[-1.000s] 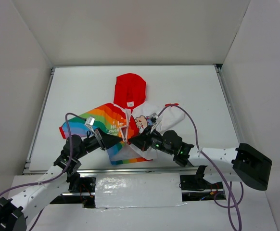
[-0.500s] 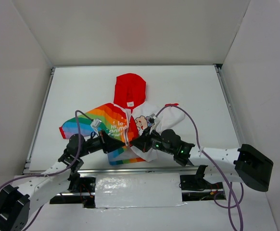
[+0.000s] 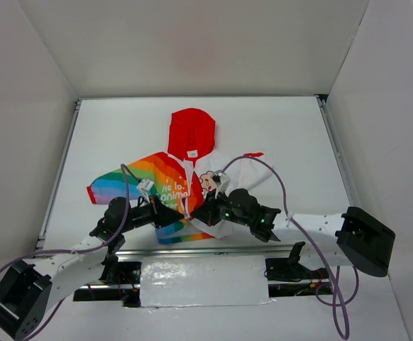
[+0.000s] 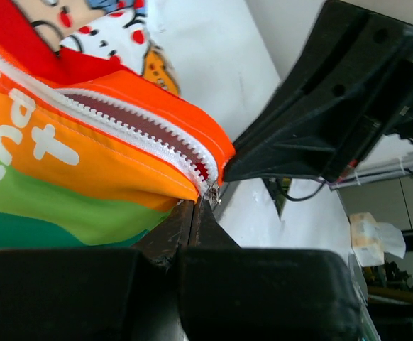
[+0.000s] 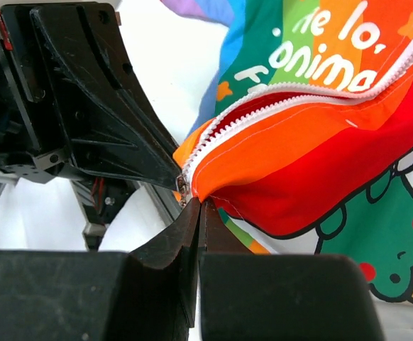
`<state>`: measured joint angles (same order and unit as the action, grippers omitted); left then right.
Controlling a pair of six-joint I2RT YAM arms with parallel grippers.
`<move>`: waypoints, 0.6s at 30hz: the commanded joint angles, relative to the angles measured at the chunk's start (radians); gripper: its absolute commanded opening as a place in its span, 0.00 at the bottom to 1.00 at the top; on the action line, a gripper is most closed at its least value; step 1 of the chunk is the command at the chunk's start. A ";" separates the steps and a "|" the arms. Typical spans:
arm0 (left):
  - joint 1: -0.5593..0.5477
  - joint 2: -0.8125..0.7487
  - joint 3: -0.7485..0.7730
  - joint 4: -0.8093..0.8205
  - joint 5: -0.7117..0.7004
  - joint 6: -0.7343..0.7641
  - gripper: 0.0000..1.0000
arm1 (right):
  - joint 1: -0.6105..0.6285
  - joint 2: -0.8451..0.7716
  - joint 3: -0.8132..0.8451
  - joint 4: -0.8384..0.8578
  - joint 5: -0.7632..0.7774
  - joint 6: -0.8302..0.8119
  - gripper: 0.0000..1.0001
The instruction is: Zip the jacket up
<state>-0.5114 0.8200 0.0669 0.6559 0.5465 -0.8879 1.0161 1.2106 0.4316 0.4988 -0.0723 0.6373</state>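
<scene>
The robot's right gripper holds the jacket's orange hem beside the zipper pull, so it should open and grasp the zipper's metal tab [image 5: 183, 187] while the left gripper steadies the zipper's bottom end.
The jacket [image 3: 165, 181] lies flat in the top view, red hood [image 3: 191, 133] away from me, rainbow half on the left, white cartoon half [image 3: 224, 177] on the right. Both grippers meet at its lifted bottom hem. In the left wrist view my left gripper [image 4: 201, 202] is shut on the bottom end of the white zipper [image 4: 132, 128], whose two rows of teeth lie apart above it. My right gripper [image 5: 201, 204] is shut on the orange hem beside the zipper [image 5: 277, 106]. The two grippers' tips nearly touch, left gripper [image 3: 185, 216] and right gripper [image 3: 195, 213].
Metal rails [image 3: 56, 177] run along the table's left side and near edge. White walls close in the table [image 3: 284, 135] on three sides. Purple cables [image 3: 277, 177] loop over both arms. The white sleeve with a red cuff [image 3: 253, 154] lies to the right.
My left gripper has moved right, toward the right gripper, and the left arm has dropped lower. The jacket's bottom hem has bunched up between the two grippers. Both stay shut.
</scene>
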 commanded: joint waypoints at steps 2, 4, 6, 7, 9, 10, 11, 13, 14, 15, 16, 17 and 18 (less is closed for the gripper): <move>-0.007 0.077 -0.036 -0.004 -0.022 0.034 0.00 | -0.016 0.056 0.076 0.047 0.002 0.012 0.00; -0.007 0.132 -0.061 0.078 -0.013 0.017 0.00 | -0.017 0.099 0.082 0.052 -0.007 0.012 0.00; -0.007 0.174 -0.064 0.135 0.004 0.006 0.00 | -0.016 0.124 0.085 0.061 -0.018 0.019 0.00; -0.007 0.217 -0.064 0.183 0.010 -0.002 0.00 | -0.016 0.142 0.084 0.067 -0.024 0.021 0.01; -0.010 0.260 -0.096 0.235 0.026 -0.011 0.00 | -0.014 0.156 0.087 0.069 -0.030 0.024 0.02; -0.012 0.301 -0.101 0.285 0.030 -0.023 0.00 | -0.017 0.168 0.088 0.070 -0.034 0.024 0.05; -0.013 0.321 -0.110 0.315 0.033 -0.028 0.00 | -0.016 0.173 0.091 0.067 -0.032 0.025 0.07; -0.015 0.372 -0.118 0.370 0.050 -0.046 0.00 | -0.017 0.182 0.099 0.054 -0.026 0.025 0.09; -0.016 0.386 -0.121 0.411 0.053 -0.049 0.00 | -0.019 0.193 0.101 0.050 -0.026 0.024 0.10; -0.016 0.398 -0.121 0.427 0.059 -0.052 0.00 | -0.017 0.198 0.101 0.050 -0.029 0.024 0.11; -0.019 0.419 -0.119 0.438 0.064 -0.055 0.00 | -0.017 0.204 0.104 0.047 -0.032 0.025 0.12; -0.021 0.430 -0.116 0.448 0.067 -0.056 0.00 | -0.017 0.211 0.105 0.046 -0.035 0.025 0.13; -0.021 0.436 -0.116 0.470 0.072 -0.057 0.00 | -0.017 0.214 0.105 0.046 -0.040 0.025 0.14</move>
<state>-0.5133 1.2404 0.0448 0.9291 0.5320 -0.9241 1.0008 1.4082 0.4759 0.4847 -0.0998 0.6567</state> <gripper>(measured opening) 0.028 0.132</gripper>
